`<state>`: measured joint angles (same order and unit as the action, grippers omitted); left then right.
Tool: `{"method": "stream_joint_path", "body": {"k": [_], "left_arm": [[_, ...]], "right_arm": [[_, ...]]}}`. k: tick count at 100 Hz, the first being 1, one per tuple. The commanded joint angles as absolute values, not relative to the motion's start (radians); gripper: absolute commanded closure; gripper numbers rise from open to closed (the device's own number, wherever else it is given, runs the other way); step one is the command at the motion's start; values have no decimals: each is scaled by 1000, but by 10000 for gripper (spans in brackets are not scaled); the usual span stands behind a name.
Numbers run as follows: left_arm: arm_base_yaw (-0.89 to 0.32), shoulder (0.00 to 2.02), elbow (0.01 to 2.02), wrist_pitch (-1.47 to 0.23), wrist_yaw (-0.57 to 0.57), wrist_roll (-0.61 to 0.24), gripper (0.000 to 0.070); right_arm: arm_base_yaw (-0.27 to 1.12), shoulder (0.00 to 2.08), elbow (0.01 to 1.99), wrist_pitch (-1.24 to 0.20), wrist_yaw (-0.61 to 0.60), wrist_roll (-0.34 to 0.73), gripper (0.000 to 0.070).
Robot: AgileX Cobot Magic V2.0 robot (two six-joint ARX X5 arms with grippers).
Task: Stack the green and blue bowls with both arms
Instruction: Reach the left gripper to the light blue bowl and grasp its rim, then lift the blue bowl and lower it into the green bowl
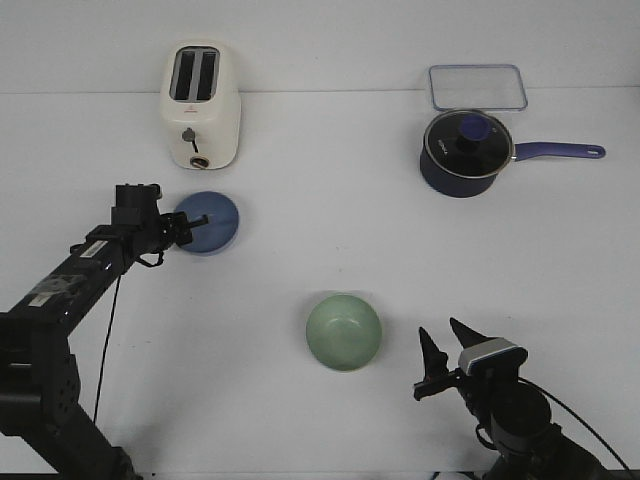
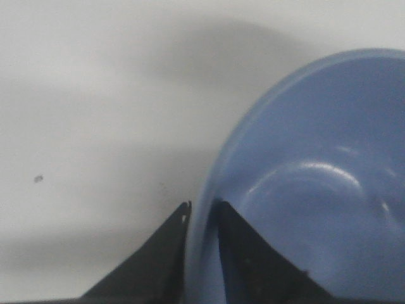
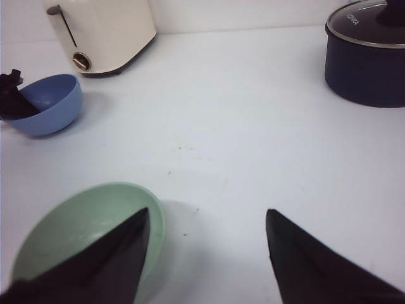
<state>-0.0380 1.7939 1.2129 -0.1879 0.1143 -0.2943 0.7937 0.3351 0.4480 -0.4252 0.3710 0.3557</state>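
Next, the left gripper releases the blue bowl inside the green bowl (image 1: 344,331), nested over its hollow.
The periwinkle blue bowl (image 1: 210,222) sits in front of the toaster at the left. My left gripper (image 1: 192,222) is shut on its near-left rim, one finger inside and one outside; the left wrist view shows the gripper (image 2: 204,204) pinching the rim of the bowl (image 2: 316,177). In the right wrist view the blue bowl (image 3: 47,104) looks slightly tilted. The pale green bowl (image 1: 343,331) rests upright on the table at centre front. My right gripper (image 1: 440,332) is open and empty just right of it; in its wrist view, the gripper (image 3: 207,212) has one finger over the green bowl's (image 3: 76,221) rim.
A cream toaster (image 1: 200,105) stands at the back left. A dark navy saucepan (image 1: 462,152) with a glass lid and a long handle stands at the back right, with a clear lid or tray (image 1: 477,87) behind it. The white table (image 1: 330,220) lies between them.
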Motion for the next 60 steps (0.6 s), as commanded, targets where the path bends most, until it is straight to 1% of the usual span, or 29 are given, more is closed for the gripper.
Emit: {"method": "stream_joint_path", "body": {"k": [1,16,28,35,47,60], "left_arm": [[-42,1797,1238,-191,117,-274,690],[-57,1700,1238,-194,134,-273,690],[-86,1573,1238,-217,242,-274,690],[-119,1509,1238,-246,273,-273,690],[-238,1430,1237,-332,296,-253,690],[-434,1428,1227,-389,287,-247,690]], "right_arm": [[802,336,450,-412,375,350,316],[802,336,450,-413,375,342,316],[802,336,450,-413,375,343,316],[802,335,450,-413,375,343,316],[802,335,450,-413,375,343,316],[802,335,450,-412,376,343,316]]}}
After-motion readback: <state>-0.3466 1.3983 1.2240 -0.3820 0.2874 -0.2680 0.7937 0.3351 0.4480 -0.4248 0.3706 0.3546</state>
